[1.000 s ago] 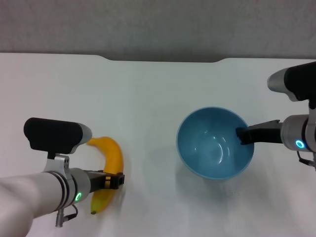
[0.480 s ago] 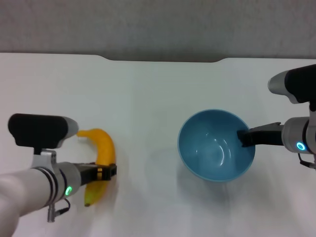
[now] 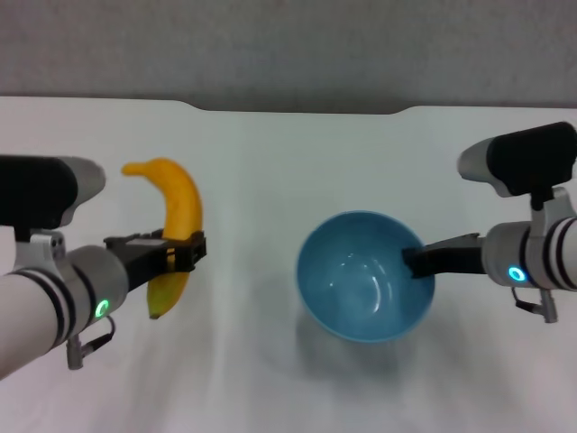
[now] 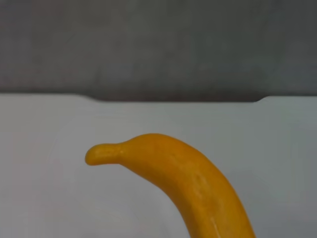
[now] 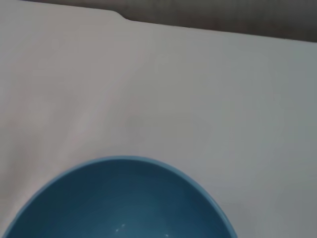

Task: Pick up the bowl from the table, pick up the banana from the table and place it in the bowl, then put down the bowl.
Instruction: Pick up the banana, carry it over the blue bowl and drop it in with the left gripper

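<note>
My left gripper has the banana to put down. It will let go of it inside the light blue bowl [image 3: 344, 255], leaning on the bowl's rim by my right gripper.
The yellow-orange banana [image 3: 178, 225] hangs above the white table [image 3: 270, 162] at the left, my left gripper [image 3: 180, 251] shut on its middle; its stem end points away from me. In the left wrist view the banana [image 4: 188, 183] fills the lower centre. The light blue bowl [image 3: 365, 275] is held up at centre right, its shadow on the table beneath it. My right gripper [image 3: 416, 262] is shut on the bowl's right rim. The right wrist view shows the bowl [image 5: 119, 203] from above its rim, with nothing inside. A clear gap separates banana and bowl.
The table's far edge has a shallow notch [image 3: 297, 110] with a grey wall behind it. Nothing else lies on the tabletop.
My left gripper has lifted the banana off the table and carried it up and slightly away. My right gripper has moved the bowl left toward the centre and lowered it slightly.
</note>
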Available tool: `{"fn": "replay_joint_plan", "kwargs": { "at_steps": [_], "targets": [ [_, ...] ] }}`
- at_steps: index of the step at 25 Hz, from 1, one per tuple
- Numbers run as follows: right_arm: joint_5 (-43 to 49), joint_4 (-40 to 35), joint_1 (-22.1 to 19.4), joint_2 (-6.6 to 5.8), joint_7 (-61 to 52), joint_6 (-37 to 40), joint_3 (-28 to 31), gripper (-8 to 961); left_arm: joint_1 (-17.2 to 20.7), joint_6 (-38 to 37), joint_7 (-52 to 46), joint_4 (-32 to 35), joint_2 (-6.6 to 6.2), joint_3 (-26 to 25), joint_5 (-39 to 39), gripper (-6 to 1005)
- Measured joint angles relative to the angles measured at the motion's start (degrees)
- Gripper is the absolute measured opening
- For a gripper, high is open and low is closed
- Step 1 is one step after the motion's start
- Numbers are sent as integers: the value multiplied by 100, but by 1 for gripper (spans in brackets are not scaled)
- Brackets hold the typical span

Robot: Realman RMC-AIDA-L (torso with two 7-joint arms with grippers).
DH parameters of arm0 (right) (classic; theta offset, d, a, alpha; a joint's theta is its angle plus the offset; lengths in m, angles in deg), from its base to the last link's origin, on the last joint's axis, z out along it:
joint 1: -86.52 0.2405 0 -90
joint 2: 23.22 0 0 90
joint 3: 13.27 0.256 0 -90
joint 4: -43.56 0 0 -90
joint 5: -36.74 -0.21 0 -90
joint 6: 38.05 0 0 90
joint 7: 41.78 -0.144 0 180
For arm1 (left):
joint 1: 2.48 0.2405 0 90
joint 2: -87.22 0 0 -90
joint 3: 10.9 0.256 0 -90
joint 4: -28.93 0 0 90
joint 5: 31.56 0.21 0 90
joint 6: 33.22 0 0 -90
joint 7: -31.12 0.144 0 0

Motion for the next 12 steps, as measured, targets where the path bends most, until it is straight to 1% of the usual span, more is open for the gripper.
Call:
{"fn": "replay_joint_plan", "kwargs": {
  "at_steps": [2, 7, 12],
  "targets": [
    [-243, -119, 112, 1, 5, 34, -114, 33, 4, -97, 1, -210, 0, 72, 46, 507],
    [-452, -145, 236, 9, 12, 150, -292, 34, 25, -263, 7, -722, 0, 306, 84, 507],
    [-693, -232, 457, 10, 30, 199, -442, 34, -124, -271, 10, -900, 4, 569, 125, 513]
  ]
}}
